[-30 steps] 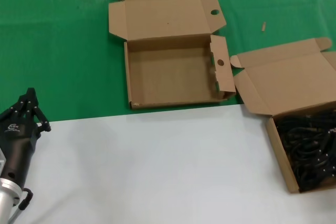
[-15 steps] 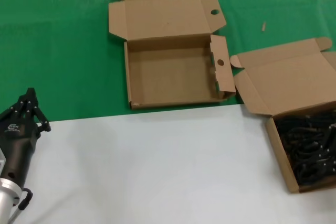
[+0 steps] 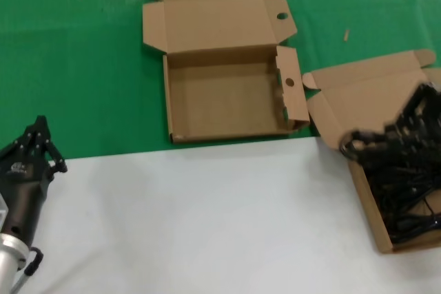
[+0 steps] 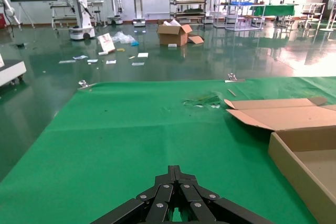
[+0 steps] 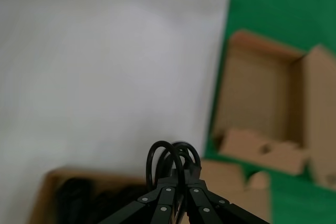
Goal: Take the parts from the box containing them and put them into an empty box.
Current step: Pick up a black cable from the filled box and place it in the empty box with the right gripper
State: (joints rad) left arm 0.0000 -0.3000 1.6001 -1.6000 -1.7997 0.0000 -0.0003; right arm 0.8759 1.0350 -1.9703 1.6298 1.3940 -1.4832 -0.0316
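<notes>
My right gripper has the coiled cord above the plain-flapped box. It will put the cord down on the empty box's bottom [image 3: 211, 96] [image 5: 255, 86], just off its middle away from the holed side flap.
The plain-flapped box [image 3: 364, 194] stands at the right edge and holds several black power cords [image 3: 406, 194]. My right gripper [image 3: 372, 137] is above its far-left corner, shut on a coiled cord [image 3: 353, 141] whose loops stick out past the fingertips; the loops [image 5: 170, 157] also show in the right wrist view, over the box [image 5: 52, 182]. The empty box [image 3: 227, 105] with round holes in its flaps lies open at the middle back and also shows in the right wrist view [image 5: 257, 93]. My left gripper [image 3: 39, 126] is shut and empty at the far left.
The empty box sits on a green cloth [image 3: 83, 67]; a white surface [image 3: 207, 218] covers the near half of the table. The empty box's lid [image 3: 213, 22] lies flat behind it. In the left wrist view the empty box's wall [image 4: 296, 166] is off to one side.
My right gripper has come into the head view over the cord box, holding a cord bundle raised out of the pile. The left arm has not moved.
</notes>
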